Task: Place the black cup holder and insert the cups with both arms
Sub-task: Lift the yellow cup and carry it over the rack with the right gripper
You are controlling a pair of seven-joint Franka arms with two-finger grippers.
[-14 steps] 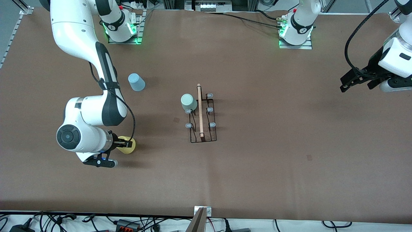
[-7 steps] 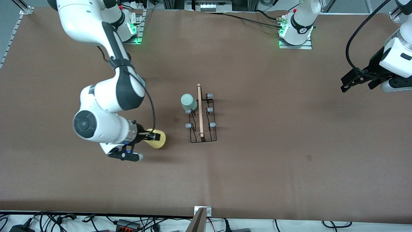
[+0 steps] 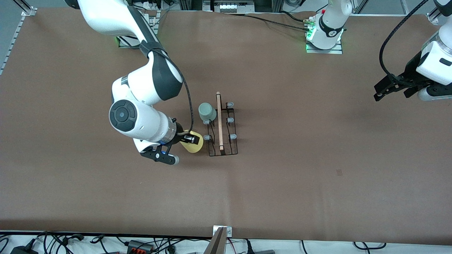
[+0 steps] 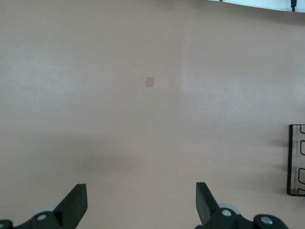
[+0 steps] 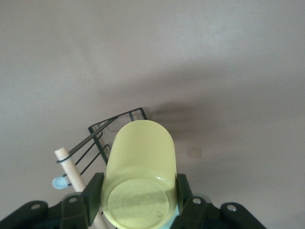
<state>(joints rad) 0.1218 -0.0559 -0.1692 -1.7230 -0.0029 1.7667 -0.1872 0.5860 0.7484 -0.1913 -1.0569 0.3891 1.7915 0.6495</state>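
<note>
I will release the yellow cup from my right gripper on the cup holder's empty end peg in the mint green cup's row (image 3: 208, 139).
The black cup holder (image 3: 221, 127) stands mid-table with its wooden rod handle (image 3: 219, 120) and grey-capped prongs; it also shows in the right wrist view (image 5: 102, 130). A mint green cup (image 3: 207, 112) sits upside down on one prong. My right gripper (image 3: 189, 139) is shut on the yellow cup (image 3: 193, 143), held upside down beside the holder's end nearer the front camera; the cup shows at the lower middle of the right wrist view (image 5: 139, 179). My left gripper (image 3: 392, 87) is open and empty, waiting over the left arm's end of the table. The light blue cup is hidden.
The brown table (image 3: 300, 158) carries a small dark mark (image 3: 339, 172). In the left wrist view, the holder's edge (image 4: 296, 160) shows at the side. Cables lie along the table's edge nearest the front camera.
My right gripper has carried the yellow cup across the table toward the holder and now holds it beside the holder. The right arm now hides the light blue cup. The left arm has not moved.
</note>
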